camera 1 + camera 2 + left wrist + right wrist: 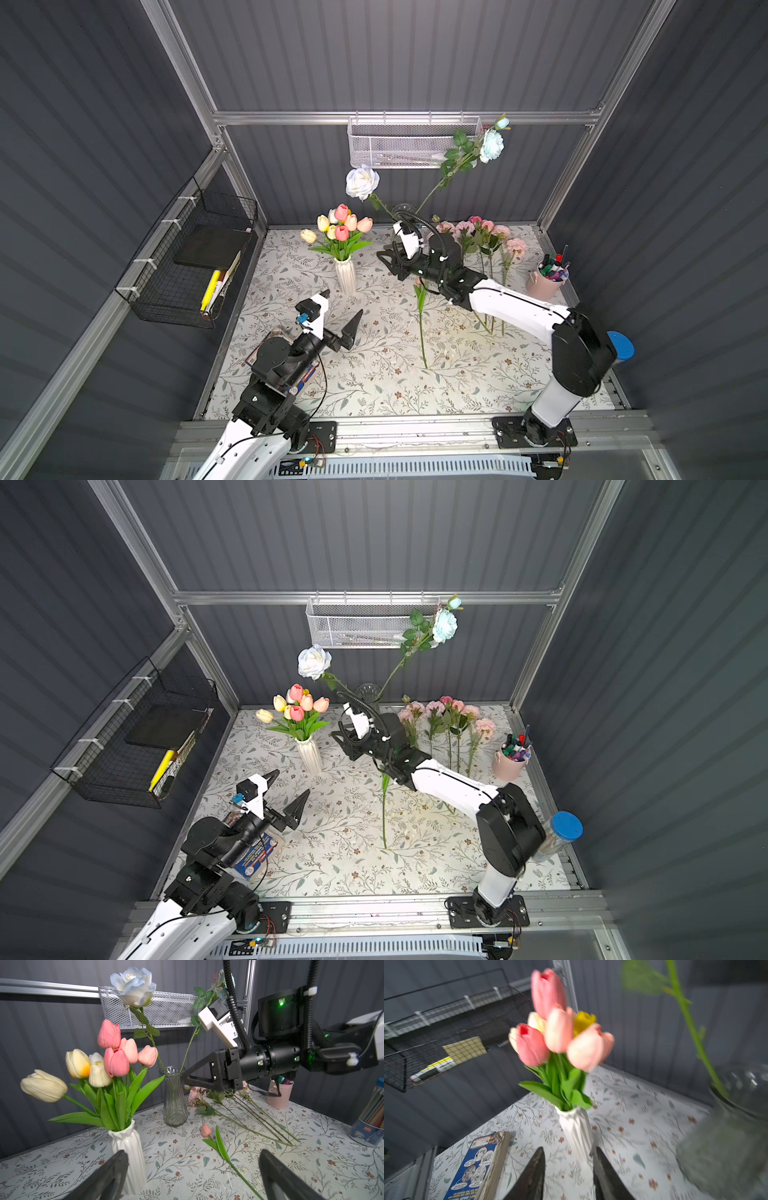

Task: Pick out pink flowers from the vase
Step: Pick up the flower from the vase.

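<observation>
My right gripper needs to close on the stem (342, 242) (541, 1069) just under the flower of the near-side pink tulip, next to the cream one in the white vase.
Pink tulips (341, 212) (116, 1061) (550, 1028) stand among cream and yellow ones in a white ribbed vase (345, 274) (128, 1147). A clear glass vase (403, 210) (174, 1105) holds a white rose and a pale blue rose. Several pink roses (478, 232) lie on the table at the back right. One salmon tulip (206, 1130) lies flat in the middle. My right gripper (384, 259) (568, 1149) hovers open and empty between the two vases, pointing at the white one. My left gripper (344, 302) (193, 1152) stands wide open in front of the white vase.
A pink cup of pens (546, 280) stands at the right edge, and a blue-lidded tube (621, 345) is beside the right arm. A book (257, 854) lies under the left arm. A wire basket (195, 266) hangs on the left wall, a mesh basket (411, 143) on the back wall.
</observation>
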